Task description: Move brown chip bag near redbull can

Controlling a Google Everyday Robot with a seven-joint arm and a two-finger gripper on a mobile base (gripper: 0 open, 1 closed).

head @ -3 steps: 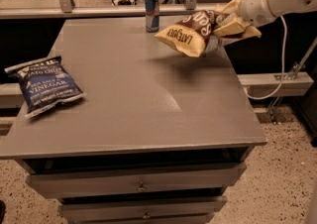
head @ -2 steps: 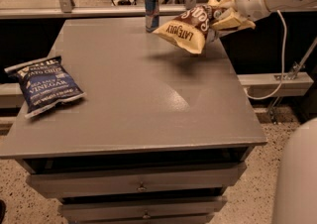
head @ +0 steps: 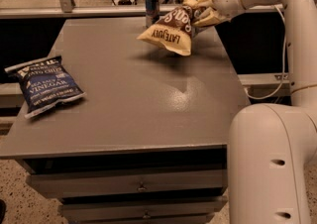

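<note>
Next, I open my gripper and let the brown chip bag go on the grey table's far part [head: 169, 28], close beside the redbull can. The bag now hangs tilted above the table.
The brown chip bag [head: 171, 30], dark brown with cream-yellow ends and "LATE JULY" print, hangs tilted above the far part of the grey table [head: 133, 99]. My gripper [head: 202, 12] is shut on the bag's upper right end and holds it off the surface. The redbull can [head: 152, 8], slim, blue and silver, stands upright at the table's far edge, just left of and behind the bag. The bag's lower end is close to the can, not touching it.
A dark-blue "VINEGAR" chip bag [head: 45, 85] lies flat at the table's left edge. My white arm [head: 292, 29] runs down the right side and its thick upper link hides the table's front right corner. Drawers [head: 141, 186] sit under the tabletop.
The gripper has carried the brown chip bag a little left and toward the can. My arm has moved so that its thick upper link now shows at the right.
</note>
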